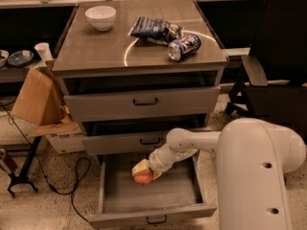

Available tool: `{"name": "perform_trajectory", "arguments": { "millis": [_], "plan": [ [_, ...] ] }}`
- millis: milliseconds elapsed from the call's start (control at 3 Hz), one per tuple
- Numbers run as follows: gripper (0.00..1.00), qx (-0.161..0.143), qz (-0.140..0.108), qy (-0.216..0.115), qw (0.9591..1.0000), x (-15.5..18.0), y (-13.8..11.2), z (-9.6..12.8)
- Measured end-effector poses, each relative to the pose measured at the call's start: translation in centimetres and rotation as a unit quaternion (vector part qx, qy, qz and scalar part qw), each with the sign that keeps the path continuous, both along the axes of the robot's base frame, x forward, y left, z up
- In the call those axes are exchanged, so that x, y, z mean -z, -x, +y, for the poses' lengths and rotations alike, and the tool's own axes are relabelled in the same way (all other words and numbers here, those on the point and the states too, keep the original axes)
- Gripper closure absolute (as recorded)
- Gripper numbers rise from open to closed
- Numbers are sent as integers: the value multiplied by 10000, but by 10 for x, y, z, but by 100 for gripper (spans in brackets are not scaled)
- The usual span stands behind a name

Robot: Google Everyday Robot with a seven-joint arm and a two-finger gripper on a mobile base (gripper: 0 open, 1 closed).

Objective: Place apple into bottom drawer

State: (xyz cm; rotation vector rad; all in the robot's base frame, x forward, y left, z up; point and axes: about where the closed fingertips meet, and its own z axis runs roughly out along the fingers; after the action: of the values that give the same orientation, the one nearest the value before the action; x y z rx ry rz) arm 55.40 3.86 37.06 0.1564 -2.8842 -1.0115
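Observation:
Next, my gripper lets go of the apple on the bottom drawer's grey bottom, near the middle [142, 188] and behind the dark handle.
The apple [143, 177], round and orange-red, is held in my gripper [142, 173] low inside the open bottom drawer [151, 218], near the drawer's back left. The gripper's pale fingers [139, 167] close around the apple from above. My white arm reaches in from the right over the drawer's rear part. The bottom drawer is a grey tray pulled well out, with a small dark handle on its front. I cannot tell whether the apple touches the drawer floor.
Two closed grey drawers [142, 104] sit above. On the cabinet top are a white bowl [100, 17], a blue snack bag [156, 28] and a crushed can [183, 47]. A cardboard box [37, 102] stands left; a black chair [276, 71] stands right.

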Motion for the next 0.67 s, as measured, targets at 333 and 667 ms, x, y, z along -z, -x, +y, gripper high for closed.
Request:
{"name": "perform_trajectory", "arguments": {
  "millis": [333, 667],
  "plan": [
    [100, 312, 398, -238, 9984, 51, 2, -1],
    [100, 594, 750, -488, 9942, 95, 1, 7]
  ]
}}
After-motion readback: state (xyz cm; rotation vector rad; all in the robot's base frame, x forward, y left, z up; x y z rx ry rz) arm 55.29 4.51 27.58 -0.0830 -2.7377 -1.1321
